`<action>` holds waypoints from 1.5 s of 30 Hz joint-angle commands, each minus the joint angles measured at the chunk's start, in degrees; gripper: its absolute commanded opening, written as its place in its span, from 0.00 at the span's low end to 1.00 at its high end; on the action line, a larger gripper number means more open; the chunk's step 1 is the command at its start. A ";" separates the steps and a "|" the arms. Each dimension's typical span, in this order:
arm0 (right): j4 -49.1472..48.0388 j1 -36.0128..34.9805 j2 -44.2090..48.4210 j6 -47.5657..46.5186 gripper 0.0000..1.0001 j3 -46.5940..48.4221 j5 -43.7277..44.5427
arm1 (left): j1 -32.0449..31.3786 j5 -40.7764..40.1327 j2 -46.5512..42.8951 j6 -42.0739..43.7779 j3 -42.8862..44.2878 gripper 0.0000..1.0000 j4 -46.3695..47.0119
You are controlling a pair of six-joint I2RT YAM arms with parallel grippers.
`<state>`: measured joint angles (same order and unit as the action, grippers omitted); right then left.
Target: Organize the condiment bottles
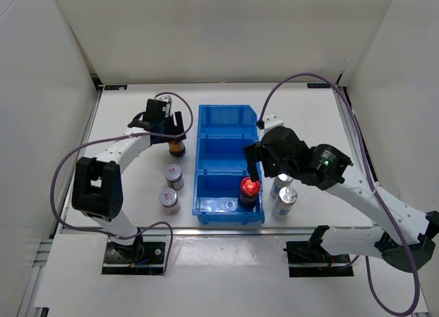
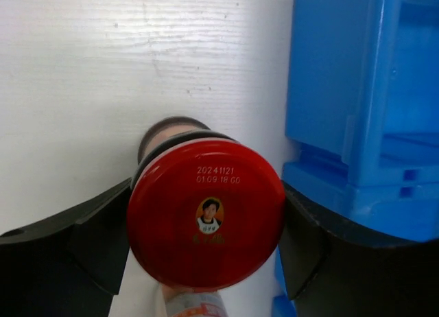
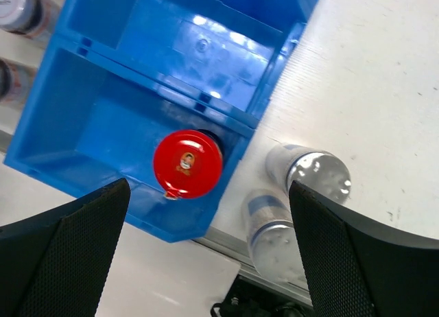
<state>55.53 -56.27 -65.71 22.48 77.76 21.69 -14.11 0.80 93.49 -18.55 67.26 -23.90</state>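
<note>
The tall pale bottle is beside the blue bin, farther from the table's front edge. Next, my right gripper grabs its silver cap [image 1: 285,178] [image 3: 319,177].
A dark condiment bottle [image 1: 177,147] with a red cap [image 2: 206,221] stands on the table just left of the blue bin [image 1: 223,152]. My left gripper [image 1: 168,125] [image 2: 206,228] is shut on it, a finger lying against each side of the cap. A second red-capped bottle [image 1: 250,188] [image 3: 187,164] stands in the bin's nearest compartment, at its right corner. Above it hangs my right gripper [image 1: 252,165] [image 3: 209,190], open wide and holding nothing. Two tall pale silver-capped bottles [image 1: 285,202] [image 3: 315,171] stand right of the bin, one partly hidden by the right arm.
Two short silver-lidded bottles [image 1: 173,174] [image 1: 169,198] stand left of the bin near the table's front edge. The bin's middle and far compartments hold nothing. White walls enclose the table on three sides, and cables loop over both arms.
</note>
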 commanded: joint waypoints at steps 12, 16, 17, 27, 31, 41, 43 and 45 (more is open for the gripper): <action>5.56 5.29 5.06 4.94 1.00 -9.11 3.97 | -2.14 -2.64 -16.13 0.53 9.19 0.29 -10.26; 5.56 9.41 6.12 6.26 1.00 -11.57 3.36 | -6.27 1.75 -22.12 1.14 13.94 0.23 -17.83; 5.56 10.12 6.82 6.78 1.00 -12.36 2.83 | -8.72 2.53 -24.56 0.36 13.95 0.21 -18.63; 6.08 17.77 5.69 6.26 1.00 -13.50 -0.51 | -28.14 3.42 -29.26 -5.80 4.19 0.18 -15.74; 6.08 18.39 5.16 5.74 1.00 -14.03 -0.51 | -35.36 -2.37 -26.18 -7.03 2.78 0.17 -14.60; 5.03 19.44 3.84 4.59 1.00 -14.04 -2.18 | -39.07 -5.37 -20.02 -8.09 -3.27 0.19 -8.72; 3.98 19.44 3.22 4.06 1.00 -14.04 -2.18 | -39.07 -6.07 -20.02 -8.61 -4.59 0.22 -7.40; 3.19 19.44 2.70 4.06 1.00 -14.56 -2.79 | -39.07 -6.68 -19.49 -9.14 -6.61 0.25 -5.64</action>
<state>60.93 -37.10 -62.59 27.22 63.55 19.70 -52.66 -4.08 75.55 -26.22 61.45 -37.08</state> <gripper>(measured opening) 0.998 0.822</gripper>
